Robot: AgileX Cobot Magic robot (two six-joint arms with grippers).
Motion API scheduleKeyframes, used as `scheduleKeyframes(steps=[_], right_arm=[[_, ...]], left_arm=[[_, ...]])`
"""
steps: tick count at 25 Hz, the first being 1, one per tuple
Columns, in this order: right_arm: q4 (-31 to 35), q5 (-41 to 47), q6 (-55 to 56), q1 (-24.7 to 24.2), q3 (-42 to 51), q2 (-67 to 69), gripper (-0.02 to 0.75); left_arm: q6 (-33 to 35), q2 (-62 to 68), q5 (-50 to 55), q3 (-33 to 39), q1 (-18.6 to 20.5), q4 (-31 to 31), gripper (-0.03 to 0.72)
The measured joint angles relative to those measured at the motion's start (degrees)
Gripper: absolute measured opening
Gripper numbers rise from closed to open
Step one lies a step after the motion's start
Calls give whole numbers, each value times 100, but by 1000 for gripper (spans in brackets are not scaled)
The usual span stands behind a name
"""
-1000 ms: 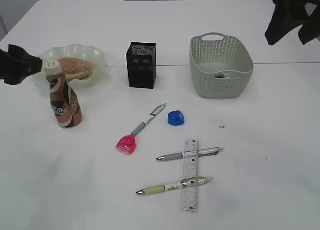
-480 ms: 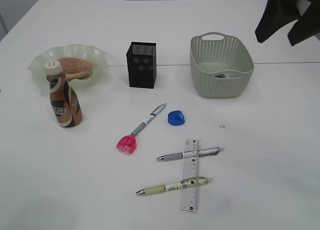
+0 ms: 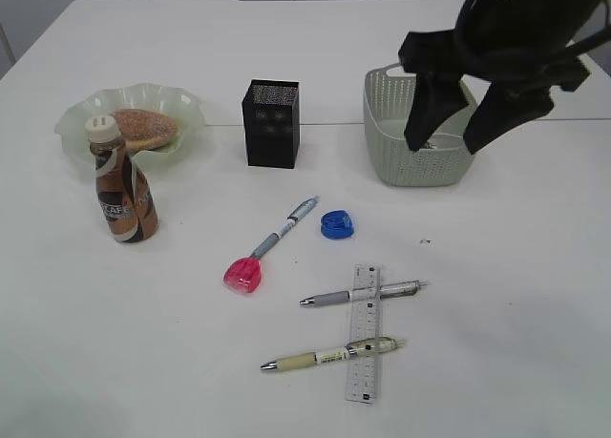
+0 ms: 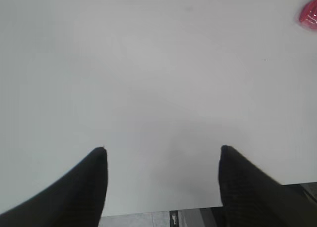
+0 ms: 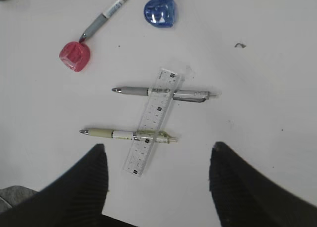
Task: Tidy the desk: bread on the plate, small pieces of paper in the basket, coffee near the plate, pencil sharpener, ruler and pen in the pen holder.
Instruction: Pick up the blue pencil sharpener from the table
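The blue sharpener belongs in the black mesh pen holder, so my right gripper will close on the opposite sides of the blue sharpener [image 3: 337,224] [image 5: 160,12].
Bread [image 3: 143,128] lies on the pale green plate [image 3: 76,114]. A coffee bottle [image 3: 121,190] stands just in front of it. The black mesh pen holder [image 3: 271,123] and the grey-green basket [image 3: 391,156], with a paper scrap inside [image 3: 427,144], stand at the back. A clear ruler [image 3: 364,331] [image 5: 153,120] lies over a grey pen [image 3: 358,294] [image 5: 163,92] and a cream pen [image 3: 329,355] [image 5: 129,135]. A third pen [image 3: 284,229], a pink sharpener [image 3: 242,276] [image 5: 75,56] and a blue sharpener [image 3: 336,224] [image 5: 160,12] lie nearby. My right gripper [image 3: 456,137] [image 5: 156,162] is open and empty above the basket front. My left gripper [image 4: 163,150] is open over bare table.
A small dark speck [image 3: 425,239] lies on the white table right of the blue sharpener. The pink sharpener shows at the left wrist view's top right corner [image 4: 308,12]. The table's near edge [image 4: 163,210] lies under the left gripper.
My right arm has swung down and left from the top right corner to above the basket. My left arm has withdrawn out of the exterior view.
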Motion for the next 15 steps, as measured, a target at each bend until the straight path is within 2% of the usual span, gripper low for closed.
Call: scheduleKeyframes(steps=[10, 15], right_arm=[[197, -22, 207, 157, -1620, 1623, 474], [13, -35, 187, 169, -1791, 1879, 474]], left_arm=[[-10, 0, 10, -9, 0, -147, 478], [-10, 0, 10, -9, 0, -189, 476]])
